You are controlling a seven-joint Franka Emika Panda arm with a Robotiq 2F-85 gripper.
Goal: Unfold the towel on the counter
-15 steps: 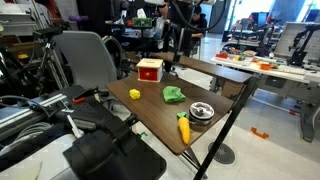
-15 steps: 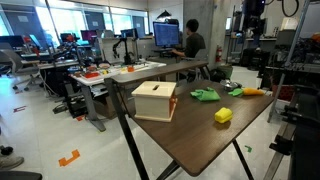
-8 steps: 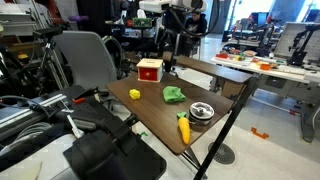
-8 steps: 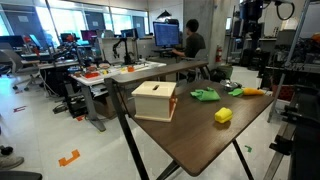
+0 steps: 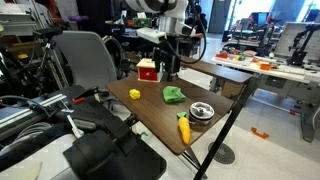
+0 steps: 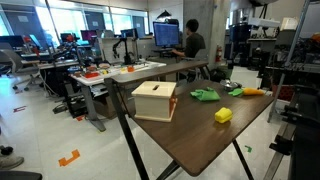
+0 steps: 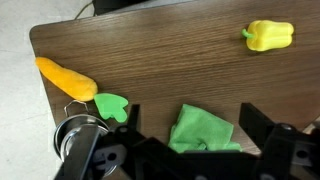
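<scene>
My gripper takes hold of the green towel next at the towel's back edge (image 5: 177, 88) (image 7: 184, 148), on the side away from the orange carrot toy.
The green towel (image 5: 174, 94) lies crumpled in the middle of the brown table (image 5: 150, 110); it also shows in an exterior view (image 6: 205, 95). In the wrist view the towel (image 7: 203, 128) sits between my two dark fingers (image 7: 256, 120), well below them. My gripper (image 5: 166, 64) hangs in the air above the table, near the red and white box, apart from the towel. Its jaws stand wide open and empty, as the wrist view shows (image 7: 190, 125).
A red and white box (image 5: 149, 69) stands at the back of the table. A yellow pepper (image 5: 135, 94), a metal bowl (image 5: 202, 111) and an orange carrot toy (image 5: 184, 128) lie around the towel. An office chair (image 5: 90, 60) stands beside the table.
My arm has come down from above and moved over the table toward the box and towel. The towel and other objects have not moved.
</scene>
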